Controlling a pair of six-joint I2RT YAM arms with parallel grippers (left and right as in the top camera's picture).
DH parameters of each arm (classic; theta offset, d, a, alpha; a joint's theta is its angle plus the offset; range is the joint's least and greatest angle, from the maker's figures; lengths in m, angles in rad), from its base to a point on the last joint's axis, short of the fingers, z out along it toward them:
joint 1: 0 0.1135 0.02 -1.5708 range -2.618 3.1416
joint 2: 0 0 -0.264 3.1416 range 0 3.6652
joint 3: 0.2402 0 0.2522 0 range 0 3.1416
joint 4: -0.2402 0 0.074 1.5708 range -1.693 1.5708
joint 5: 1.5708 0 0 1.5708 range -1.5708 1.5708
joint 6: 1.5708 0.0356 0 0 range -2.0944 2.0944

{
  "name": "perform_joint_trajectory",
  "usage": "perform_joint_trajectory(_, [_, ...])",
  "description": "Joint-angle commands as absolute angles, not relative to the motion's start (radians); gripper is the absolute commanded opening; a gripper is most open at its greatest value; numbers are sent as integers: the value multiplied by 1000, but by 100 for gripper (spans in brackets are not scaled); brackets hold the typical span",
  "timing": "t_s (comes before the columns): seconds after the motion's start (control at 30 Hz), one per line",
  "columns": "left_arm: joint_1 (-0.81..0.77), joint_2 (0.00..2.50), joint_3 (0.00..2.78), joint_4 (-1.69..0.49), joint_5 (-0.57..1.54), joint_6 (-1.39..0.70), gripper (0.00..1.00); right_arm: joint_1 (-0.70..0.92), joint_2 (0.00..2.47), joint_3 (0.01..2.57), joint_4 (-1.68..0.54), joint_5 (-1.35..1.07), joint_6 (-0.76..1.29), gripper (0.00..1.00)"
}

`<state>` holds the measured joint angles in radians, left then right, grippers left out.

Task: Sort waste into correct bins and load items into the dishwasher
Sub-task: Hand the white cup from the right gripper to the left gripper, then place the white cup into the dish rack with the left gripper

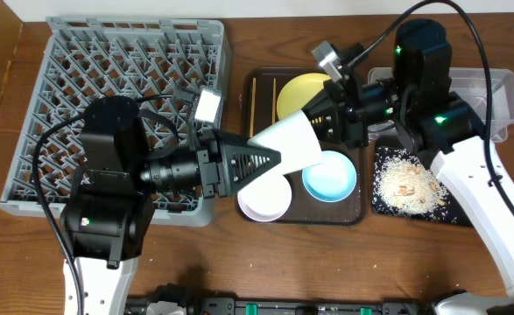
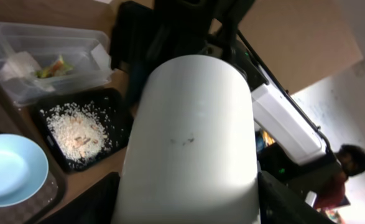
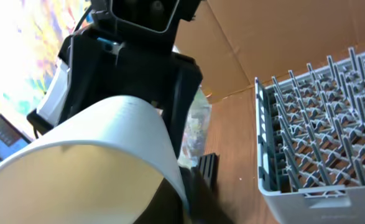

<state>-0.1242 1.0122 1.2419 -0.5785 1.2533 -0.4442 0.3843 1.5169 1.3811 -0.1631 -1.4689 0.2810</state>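
My left gripper is going to release the small white cup inside the dishwasher rack's front edge [image 1: 92, 190], well away from the tray.
The small white cup [image 1: 287, 140] hangs on its side above the brown tray, between both arms. My left gripper [image 1: 272, 156] clamps the cup's body [image 2: 191, 137], one finger on each side. My right gripper [image 1: 320, 118] pinches the cup's rim [image 3: 101, 155] from the opposite end. The grey dishwasher rack [image 1: 134, 79] stands at the left with no dishes in it. The yellow plate [image 1: 300, 92], white bowl [image 1: 264, 199], blue bowl [image 1: 330, 177] and chopsticks [image 1: 253, 105] lie on the tray.
The black bin [image 1: 375, 188] holds rice-like crumbs [image 1: 407, 185] at the right. Behind it, the clear tub [image 2: 45, 37] holds the green-and-yellow wrapper [image 2: 58, 65] and white paper [image 2: 17, 65]. The dark brown serving tray [image 1: 265, 87] sits between rack and bins.
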Motion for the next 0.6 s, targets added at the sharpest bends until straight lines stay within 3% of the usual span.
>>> perform_joint_trajectory(0.0, [-130,1000,1254,-573,1272,-432,57,400,1518,1391,-150,-1384,292,49])
perform_joint_trajectory(0.13, [-129,997,1254,-627,1112,-392,53,330,1518,1391,-141,-1374,297,72])
perform_joint_trajectory(0.3, [-94,982,1255,-833,625,-356,53,173,1517,1391,-253,-1253,422,73])
perform_joint_trajectory(0.4, [-73,970,1261,-933,298,-356,53,147,1517,1391,-445,-1105,411,75])
perform_joint_trajectory(0.43, [-67,970,1266,-977,127,-358,53,160,1517,1391,-564,-979,391,76])
perform_joint_trajectory(0.57, [-66,981,1268,-1071,-212,-426,54,255,1517,1391,-840,-553,323,76])
